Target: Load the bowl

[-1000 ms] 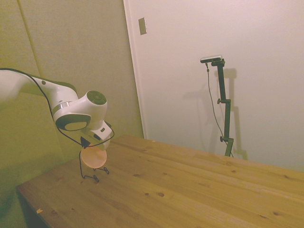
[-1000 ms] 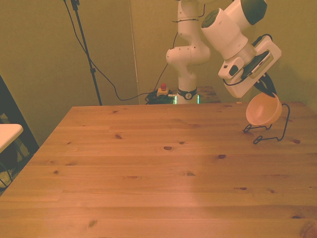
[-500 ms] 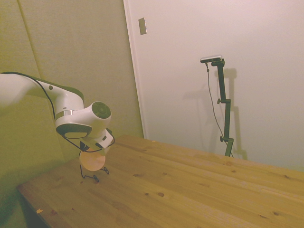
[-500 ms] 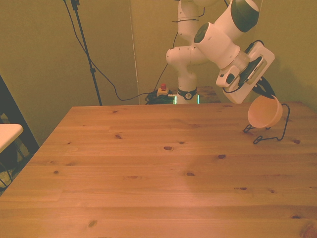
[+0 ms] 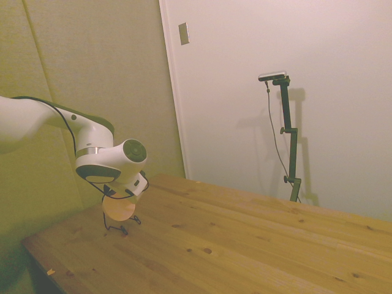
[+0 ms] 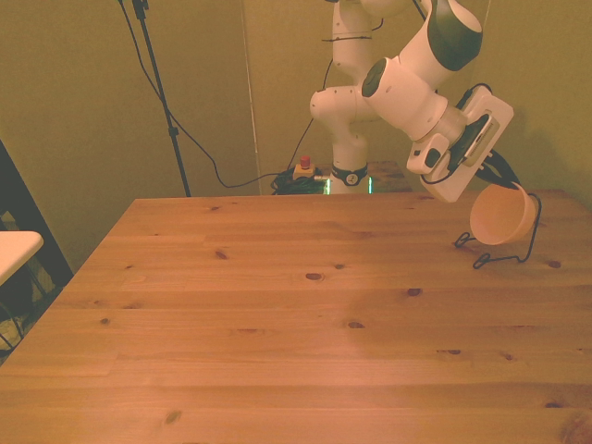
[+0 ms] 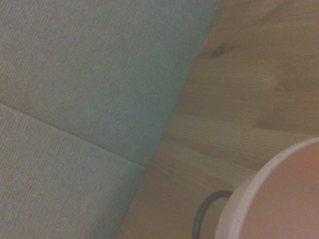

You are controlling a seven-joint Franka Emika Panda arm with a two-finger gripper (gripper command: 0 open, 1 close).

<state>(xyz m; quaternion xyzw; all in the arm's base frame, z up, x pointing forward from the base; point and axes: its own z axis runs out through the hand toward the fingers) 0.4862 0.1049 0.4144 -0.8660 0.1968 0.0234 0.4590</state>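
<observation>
The bowl, now tilted on its side over the stand, will go into the black wire stand (image 6: 502, 228), above its front hooks, against its back loop.
The pale peach-orange bowl (image 6: 504, 215) hangs tilted on its side over the thin black wire stand (image 6: 507, 256), near the table's far corner at the front view's right. My gripper (image 6: 505, 182) reaches down from the white wrist and is shut on the bowl's upper rim. From the side, the bowl (image 5: 118, 208) sits just below the gripper (image 5: 117, 195) and inside the stand's (image 5: 120, 228) loop. Up close in the wrist view are the bowl's rim (image 7: 279, 199) and a bit of black wire (image 7: 201, 215). Whether the bowl rests on the wire cannot be told.
The wooden table (image 6: 277, 324) stretches wide toward the front view's left. The stand is close to the table's edge (image 7: 169, 129), with a green wall panel (image 7: 89, 99) right beside it. A white object (image 6: 14, 248) lies off the table at the front view's left.
The arm has come down and swung slightly toward the front view's left, carrying the bowl lower and further into the wire stand, with the bowl tipped more on its side.
</observation>
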